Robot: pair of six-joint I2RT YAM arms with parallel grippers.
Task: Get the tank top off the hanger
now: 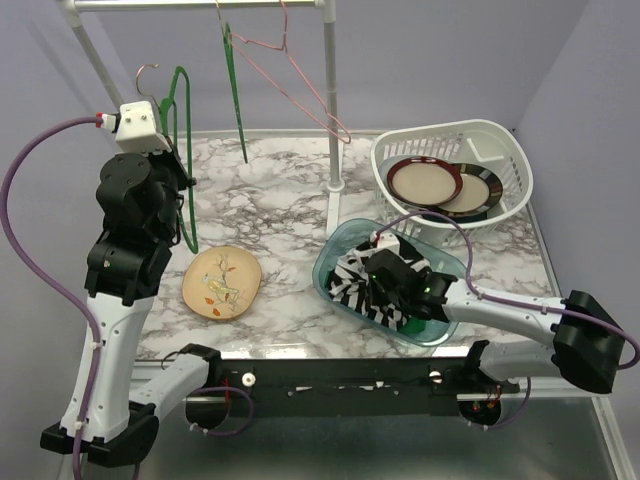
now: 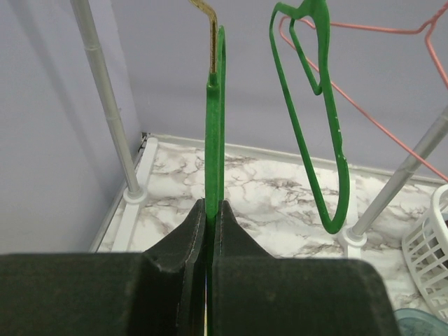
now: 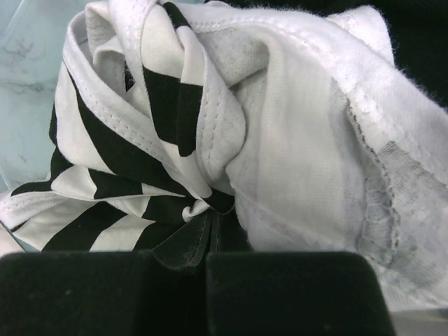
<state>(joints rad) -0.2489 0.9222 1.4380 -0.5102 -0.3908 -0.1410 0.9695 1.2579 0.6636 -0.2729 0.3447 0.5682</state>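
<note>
Next, I should hang the bare green hanger on the rack rail point(image 1: 163, 69) beside the other green hanger and then release it with my left gripper.
The black-and-white striped tank top point(image 1: 350, 282) lies bunched in a clear teal bin point(image 1: 334, 247), off any hanger. My right gripper point(image 1: 372, 288) reaches into the bin. In the right wrist view, the right gripper point(image 3: 213, 218) is shut on a fold of the striped tank top point(image 3: 161, 133), next to a white garment point(image 3: 315, 154). My left gripper point(image 1: 176, 180) is raised at the far left and shut on a bare green hanger point(image 1: 184, 140). In the left wrist view, the hanger point(image 2: 215, 126) stands upright between the closed jaws of the left gripper point(image 2: 210, 204).
A second green hanger point(image 1: 233, 95) and a pink wire hanger point(image 1: 300, 85) hang from the rack rail; its pole point(image 1: 332, 120) stands mid-table. A white basket point(image 1: 505, 150) with two plates sits back right. A wooden painted plate point(image 1: 222, 283) lies front left.
</note>
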